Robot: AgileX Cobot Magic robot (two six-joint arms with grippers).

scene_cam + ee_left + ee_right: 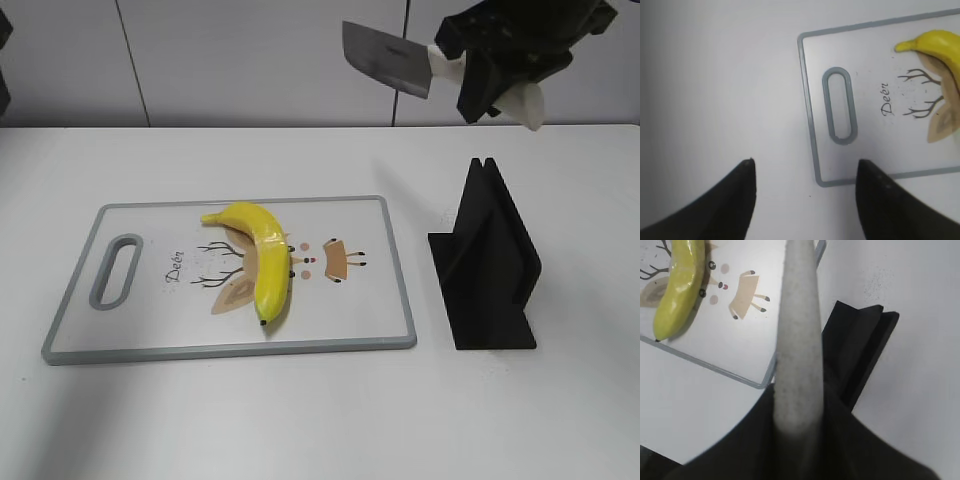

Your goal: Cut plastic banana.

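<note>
Next, my right gripper releases the knife between the upright panels of the black knife stand [516, 222] [866, 354].
A yellow plastic banana [262, 262] lies whole on a white cutting board [150, 335] with a grey rim and a deer drawing. My right gripper [490, 75] is high at the upper right, shut on a knife with a grey blade [385, 58] and a pale handle. In the right wrist view the handle [799, 340] fills the middle, clamped between the jaws [799, 415], with the banana [679, 290] at upper left. My left gripper [805, 170] is open and empty, hovering by the board's handle corner [817, 177]; the banana's tip [935, 42] shows at upper right.
A black knife stand [490, 262] stands on the white table right of the board, and shows in the right wrist view [860, 345] below the knife. The board's oval handle slot [117, 270] is at its left end.
</note>
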